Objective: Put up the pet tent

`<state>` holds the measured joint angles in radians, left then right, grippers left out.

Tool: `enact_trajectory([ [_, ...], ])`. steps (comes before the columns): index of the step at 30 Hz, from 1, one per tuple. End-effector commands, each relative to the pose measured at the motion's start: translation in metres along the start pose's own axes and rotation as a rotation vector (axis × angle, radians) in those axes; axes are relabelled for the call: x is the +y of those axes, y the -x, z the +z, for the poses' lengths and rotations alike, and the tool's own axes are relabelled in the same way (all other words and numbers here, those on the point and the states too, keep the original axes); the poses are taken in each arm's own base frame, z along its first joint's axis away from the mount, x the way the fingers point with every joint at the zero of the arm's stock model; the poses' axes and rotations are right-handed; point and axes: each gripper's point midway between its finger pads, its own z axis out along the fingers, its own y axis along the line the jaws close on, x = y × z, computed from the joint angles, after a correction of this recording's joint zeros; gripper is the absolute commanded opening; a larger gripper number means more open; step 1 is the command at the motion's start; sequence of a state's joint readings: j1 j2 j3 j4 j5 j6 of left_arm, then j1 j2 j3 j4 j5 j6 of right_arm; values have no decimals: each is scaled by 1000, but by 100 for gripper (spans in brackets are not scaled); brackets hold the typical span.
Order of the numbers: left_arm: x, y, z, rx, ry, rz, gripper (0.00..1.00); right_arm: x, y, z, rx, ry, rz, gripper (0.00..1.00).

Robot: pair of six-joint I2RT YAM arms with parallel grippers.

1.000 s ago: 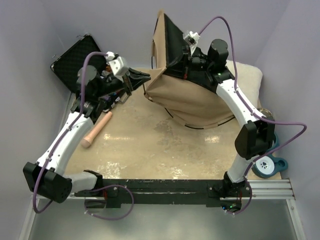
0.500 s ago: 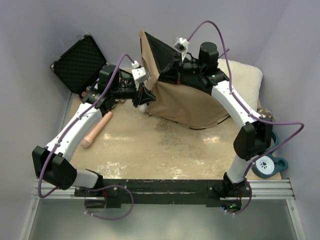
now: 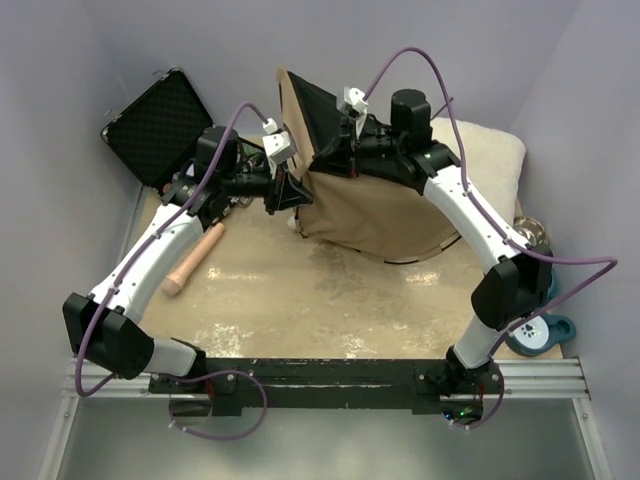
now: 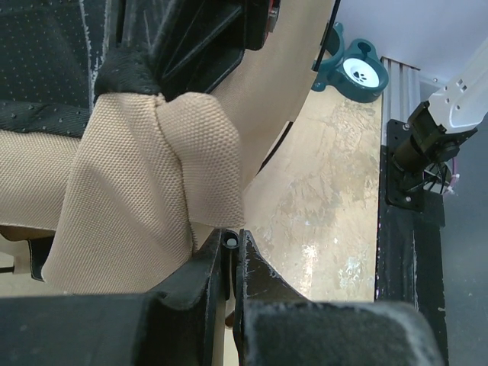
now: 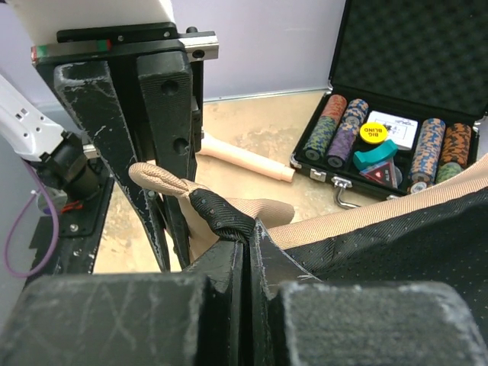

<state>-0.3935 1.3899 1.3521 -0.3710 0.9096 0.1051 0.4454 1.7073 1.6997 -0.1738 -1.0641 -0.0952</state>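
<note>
The tip of the black pole barely clears the fingers of my left gripper beside the tan cloth. Next, I open my left gripper and take the pole farther down (image 4: 227,278).
The pet tent (image 3: 370,215) is a slack heap of tan fabric at the back middle of the table, its black underside (image 3: 322,108) lifted upright. A thin black pole (image 3: 400,258) curves along its near edge. My right gripper (image 3: 332,160) is shut on the tent's black corner loop (image 5: 225,217). In the right wrist view the jaws of the right gripper (image 5: 250,229) are pressed together. Right beside that corner, my left gripper (image 3: 288,190) is shut on the tip of a black pole (image 4: 229,241), under bunched tan cloth (image 4: 152,175). In its own wrist view the left gripper (image 4: 232,238) points at that cloth.
An open black case (image 3: 160,125) holding poker chips (image 5: 396,145) stands at the back left. A pale wooden cylinder (image 3: 193,260) lies before it. A white cushion (image 3: 495,150) lies behind the tent. A teal pet bowl (image 3: 535,330) sits far right.
My left gripper swung right to the tent's corner. The right gripper carried the raised black flap to the left. Over the last half second both barely moved.
</note>
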Motion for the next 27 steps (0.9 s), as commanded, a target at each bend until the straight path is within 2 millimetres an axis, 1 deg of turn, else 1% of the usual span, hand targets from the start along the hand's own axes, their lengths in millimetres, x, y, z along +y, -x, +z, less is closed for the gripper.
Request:
enact_trajectory([
  [1,-6,2,-2,12,-7,-85,0,22,17,-5,-7,37,-91,0],
  [3,-5,5,-3,8,-5,-85,0,21,15,-5,1,37,-101,0],
  [7,-5,9,-3,5,-11,-82,0,19,5,-5,34,38,-103,0],
  [12,-4,10,-1,10,-15,-75,0,18,0,-5,49,36,-107,0],
  [17,-2,7,2,18,-15,-84,0,19,-1,-3,49,43,-108,0],
  [20,2,-2,4,39,-6,-95,0,21,3,-2,44,50,-120,0],
  [23,6,-6,5,50,10,-104,0,22,3,-2,48,55,-138,0],
  [27,8,-3,7,46,14,-112,0,24,-7,0,87,58,-170,0],
])
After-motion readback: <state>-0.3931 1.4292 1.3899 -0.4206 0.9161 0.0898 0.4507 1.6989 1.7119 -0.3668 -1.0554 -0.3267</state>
